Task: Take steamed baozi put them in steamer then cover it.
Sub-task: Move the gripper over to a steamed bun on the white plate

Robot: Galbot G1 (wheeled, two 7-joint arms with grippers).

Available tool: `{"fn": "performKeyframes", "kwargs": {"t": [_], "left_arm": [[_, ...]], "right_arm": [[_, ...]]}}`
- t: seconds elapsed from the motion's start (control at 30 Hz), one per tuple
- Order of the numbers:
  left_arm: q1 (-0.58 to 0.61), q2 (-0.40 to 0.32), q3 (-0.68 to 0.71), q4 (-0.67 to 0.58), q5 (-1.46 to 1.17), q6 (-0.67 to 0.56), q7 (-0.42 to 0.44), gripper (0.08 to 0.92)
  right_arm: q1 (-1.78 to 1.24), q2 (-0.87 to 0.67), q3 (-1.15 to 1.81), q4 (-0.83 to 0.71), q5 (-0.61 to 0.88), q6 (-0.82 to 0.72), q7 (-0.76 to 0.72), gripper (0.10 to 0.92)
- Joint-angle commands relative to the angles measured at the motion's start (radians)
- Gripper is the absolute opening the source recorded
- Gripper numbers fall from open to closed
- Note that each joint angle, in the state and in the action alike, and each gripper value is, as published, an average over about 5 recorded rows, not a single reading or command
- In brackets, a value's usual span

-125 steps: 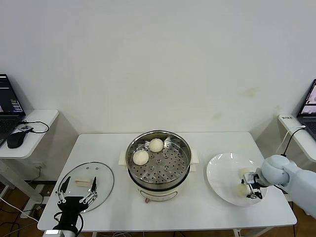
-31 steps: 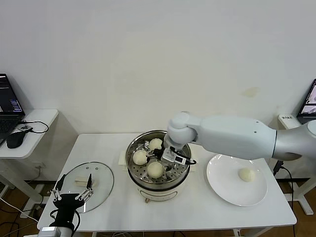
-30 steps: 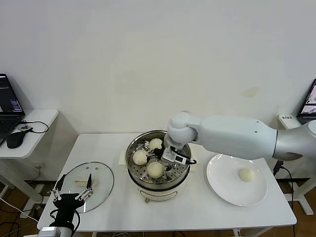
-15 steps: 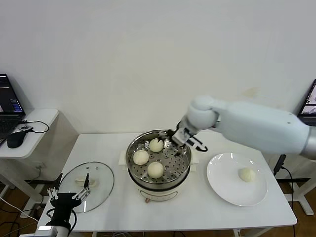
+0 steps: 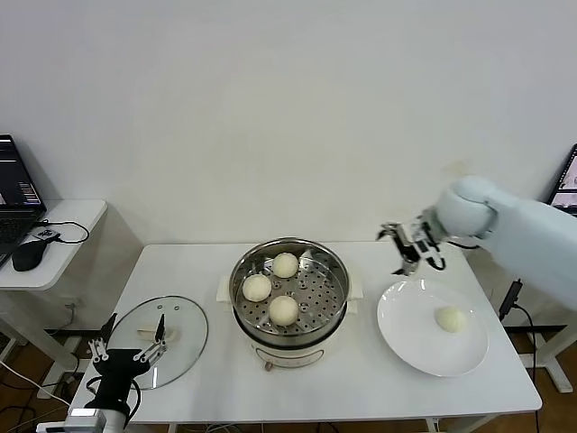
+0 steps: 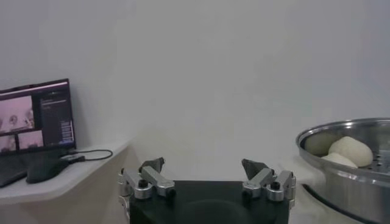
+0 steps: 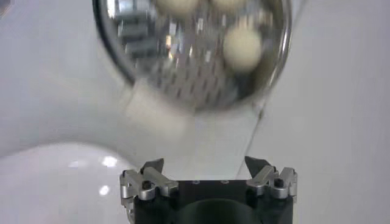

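Next, the right gripper grips the sides of the last baozi (image 5: 453, 317) on the white plate.
Three cream-white baozi (image 5: 283, 309) lie in the steel steamer (image 5: 334, 311) on its cream pot base at the table's middle; they also show in the right wrist view (image 7: 242, 47) and the left wrist view (image 6: 350, 150). One baozi (image 5: 450, 318) lies on the white plate (image 5: 406, 334) at the right. My right gripper (image 5: 409, 246) is open and empty, in the air between steamer and plate, above the plate's far edge. The glass cover (image 5: 185, 325) with its cream handle (image 5: 151, 335) lies flat at the table's front left. My left gripper (image 5: 126, 354) is open and empty at the cover's near edge.
A side table (image 5: 68, 216) at the far left holds a laptop (image 5: 15, 185) and a mouse (image 5: 29, 253). Another laptop (image 5: 564, 189) stands at the far right edge. A white wall rises behind the table.
My right gripper has let a third baozi go in the steamer, lifted out open and swung right toward the plate. One baozi has left the plate. The left gripper has hardly moved.
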Motion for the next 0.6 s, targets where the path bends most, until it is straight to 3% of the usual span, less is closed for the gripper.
{"fn": "performKeyframes", "kwargs": {"t": [0.03, 0.6], "left_arm": [[0.007, 0.006, 0.001, -0.001, 0.002, 0.001, 0.001, 0.823], [0.013, 0.004, 0.002, 0.001, 0.008, 0.005, 0.001, 0.823]], "right_arm": [[-0.381, -0.110, 0.291, -0.113, -0.147, -0.034, -0.016, 0.823], [-0.536, -0.024, 0.428, -0.267, -0.247, -0.004, -0.033, 0.823]]}}
